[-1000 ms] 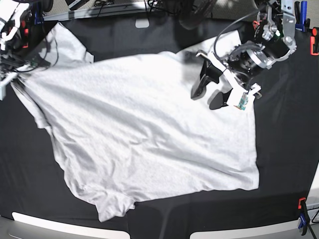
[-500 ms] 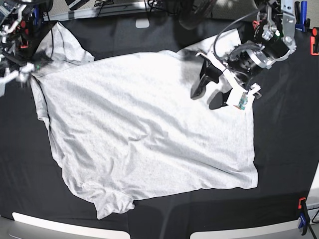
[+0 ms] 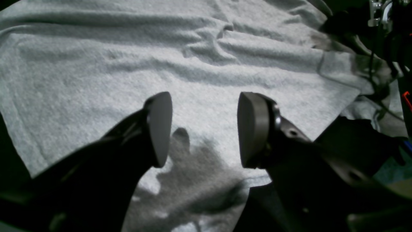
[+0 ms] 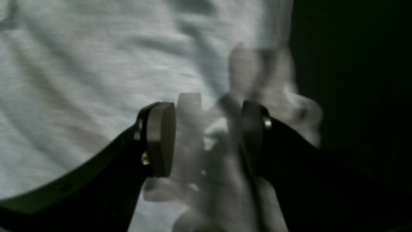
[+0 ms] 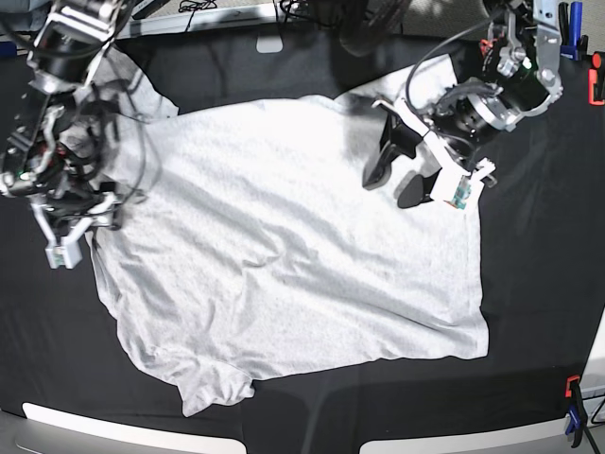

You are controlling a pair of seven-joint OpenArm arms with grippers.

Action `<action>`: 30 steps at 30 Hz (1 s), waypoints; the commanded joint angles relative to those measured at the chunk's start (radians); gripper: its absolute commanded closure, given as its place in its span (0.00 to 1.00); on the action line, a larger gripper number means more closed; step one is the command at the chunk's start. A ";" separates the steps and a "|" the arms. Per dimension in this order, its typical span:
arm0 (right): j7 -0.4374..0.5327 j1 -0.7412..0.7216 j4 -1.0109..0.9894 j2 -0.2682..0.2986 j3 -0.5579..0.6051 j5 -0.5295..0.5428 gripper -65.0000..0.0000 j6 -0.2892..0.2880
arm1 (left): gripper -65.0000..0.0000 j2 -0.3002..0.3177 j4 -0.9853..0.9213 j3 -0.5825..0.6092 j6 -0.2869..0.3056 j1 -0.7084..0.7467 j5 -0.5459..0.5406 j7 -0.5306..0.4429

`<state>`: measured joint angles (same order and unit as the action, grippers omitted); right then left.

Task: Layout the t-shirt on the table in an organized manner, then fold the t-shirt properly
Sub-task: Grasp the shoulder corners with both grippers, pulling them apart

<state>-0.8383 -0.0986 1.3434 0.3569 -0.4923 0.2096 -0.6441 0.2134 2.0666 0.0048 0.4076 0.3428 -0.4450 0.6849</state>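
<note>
My right gripper needs to go to the t-shirt next and grab the near sleeve's outer end (image 5: 117,61), across from the bunched far sleeve.
The t-shirt (image 5: 284,255) lies spread on the black table (image 5: 539,284), plain side up, with wrinkles and one sleeve bunched at the far right. My left gripper (image 5: 392,184) hovers open over the shirt's near left part. In the left wrist view the left gripper (image 3: 206,129) has only flat cloth (image 3: 193,64) below it. My right gripper (image 5: 83,232) is at the shirt's right edge. In the right wrist view the right gripper (image 4: 206,138) has its pads apart with a blurred bunch of shirt (image 4: 80,80) between them, next to bare table (image 4: 354,80).
A red and blue clamp (image 5: 572,411) stands at the far left edge. Further clamps (image 5: 596,80) are at the near left. A small white patch (image 5: 271,44) lies at the table's near side, and a light panel (image 5: 123,430) runs along the far edge.
My right arm has swung from the near right corner out to the shirt's right edge and its jaws have opened. The shirt's right side has drawn inward. The left arm has not moved.
</note>
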 commanded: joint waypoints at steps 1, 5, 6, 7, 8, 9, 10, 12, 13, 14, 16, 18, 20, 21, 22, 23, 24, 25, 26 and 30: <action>0.016 -0.014 0.015 0.045 -0.008 0.000 0.51 0.013 | 0.53 0.001 0.021 -0.003 0.003 -0.005 -0.016 -0.026; 0.126 -0.014 -0.030 0.132 -0.032 -0.002 0.51 0.019 | 0.53 0.001 0.021 -0.003 0.003 -0.005 -0.016 -0.027; 0.145 -0.019 -0.068 0.154 -0.031 -0.007 0.51 0.027 | 0.53 0.001 0.021 -0.003 0.003 -0.005 -0.016 -0.026; 0.158 -0.027 -0.116 0.175 -0.031 -0.027 0.51 0.043 | 0.53 0.001 0.021 -0.003 0.003 -0.004 -0.016 -0.026; 0.179 -0.037 -0.168 0.195 -0.031 -0.057 0.51 0.072 | 0.53 0.001 0.021 -0.003 0.003 -0.005 -0.016 -0.024; 0.198 -0.048 -0.220 0.217 -0.031 -0.088 0.51 0.105 | 0.53 0.001 0.021 -0.003 0.003 -0.004 -0.016 -0.023; 0.207 -0.058 -0.264 0.239 -0.031 -0.112 0.51 0.141 | 0.53 0.001 0.021 -0.003 0.003 -0.004 -0.016 -0.018; 0.196 -0.068 -0.301 0.283 -0.031 -0.129 0.51 0.200 | 0.53 0.001 0.021 -0.003 0.005 -0.005 -0.016 0.016; 0.180 -0.068 -0.298 0.304 -0.031 -0.128 0.51 0.203 | 0.53 0.005 0.023 -0.003 0.018 -0.004 -0.006 0.044; 0.168 -0.067 -0.289 0.324 -0.031 -0.128 0.51 0.203 | 0.53 0.006 0.025 -0.003 0.062 -0.003 0.004 0.068; 0.142 -0.055 -0.253 0.358 -0.034 -0.120 0.51 0.201 | 0.53 0.006 0.040 -0.003 0.180 0.013 0.031 0.082; 0.121 -0.034 -0.193 0.377 -0.034 -0.093 0.51 0.195 | 0.53 0.006 0.061 -0.003 0.251 0.038 0.036 0.082; 0.085 0.002 -0.114 0.384 -0.034 -0.044 0.51 0.163 | 0.53 0.006 0.078 -0.003 0.269 0.068 0.036 0.089; 0.058 0.023 -0.069 0.383 -0.034 -0.021 0.51 0.136 | 0.53 0.010 0.081 -0.003 0.275 0.083 0.036 0.101; 0.016 0.047 -0.021 0.383 -0.034 0.006 0.51 0.112 | 0.53 0.019 0.081 -0.003 0.275 0.099 0.037 0.120; -0.036 0.069 0.027 0.383 -0.034 0.035 0.51 0.090 | 0.53 0.030 0.081 -0.003 0.274 0.117 0.047 0.150; -0.084 0.094 0.075 0.383 -0.034 0.053 0.51 0.085 | 0.53 0.046 0.081 -0.002 0.274 0.134 0.077 0.186; -0.122 0.119 0.120 0.383 -0.034 0.064 0.51 0.083 | 0.53 0.061 0.081 -0.002 0.274 0.154 0.121 0.218; -0.142 0.143 0.161 0.383 -0.034 0.064 0.51 0.083 | 0.53 0.079 0.081 -0.002 0.274 0.175 0.168 0.235; -0.148 0.221 0.295 0.383 -0.034 0.064 0.51 0.084 | 0.53 0.177 0.081 -0.002 0.273 0.268 0.286 0.153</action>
<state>-0.9966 0.1371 1.6245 0.7113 -0.5167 0.2798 -0.5636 0.3866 2.1292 0.0051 0.6819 0.6064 -0.1444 0.8467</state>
